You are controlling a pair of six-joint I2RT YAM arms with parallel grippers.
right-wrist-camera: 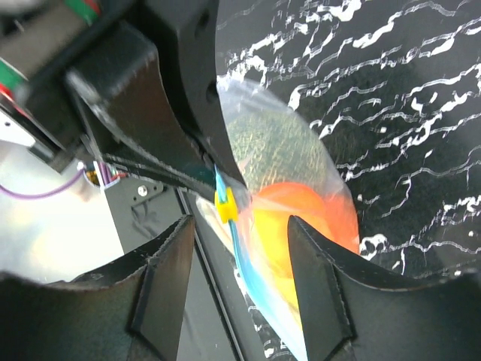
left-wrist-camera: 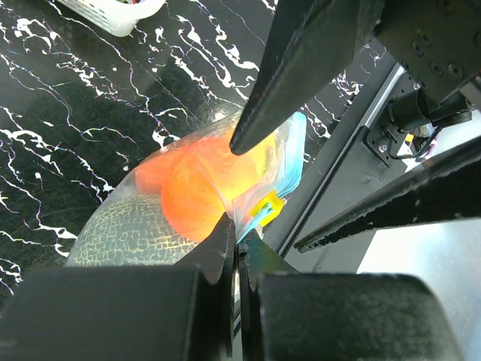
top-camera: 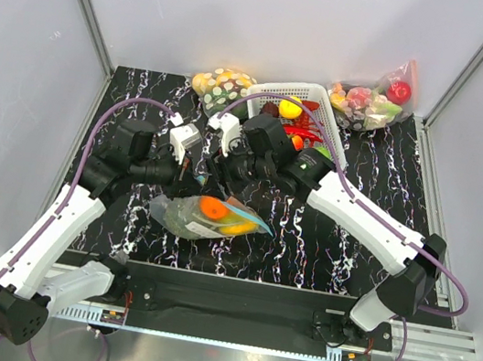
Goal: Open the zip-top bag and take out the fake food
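My right gripper needs to pinch the yellow slider, which sits beside my left gripper and past my right gripper's fingers, and pull it along the zip strip [right-wrist-camera: 254,284].
The zip-top bag [top-camera: 181,217] is at the front middle of the table, its teal zip strip [right-wrist-camera: 242,263] carrying a yellow slider [right-wrist-camera: 224,207]. Inside it is fake food: a dark green netted ball [right-wrist-camera: 270,150], an orange fruit [left-wrist-camera: 195,199] and a yellow piece [top-camera: 238,228]. My left gripper [left-wrist-camera: 237,233] is shut on the bag's edge just beside the slider [left-wrist-camera: 267,207]. My right gripper [right-wrist-camera: 240,256] is open, with its fingers on either side of the zip strip and not touching it. In the top view the left gripper [top-camera: 195,190] and the right gripper [top-camera: 226,187] meet over the bag's mouth.
A white basket [top-camera: 280,90] with red chillies and other produce stands at the back. A bag of yellow-and-white spotted items [top-camera: 220,84] lies to its left, and a bag with a red apple [top-camera: 371,100] to its right. The table's front rail [left-wrist-camera: 353,150] runs close by the bag.
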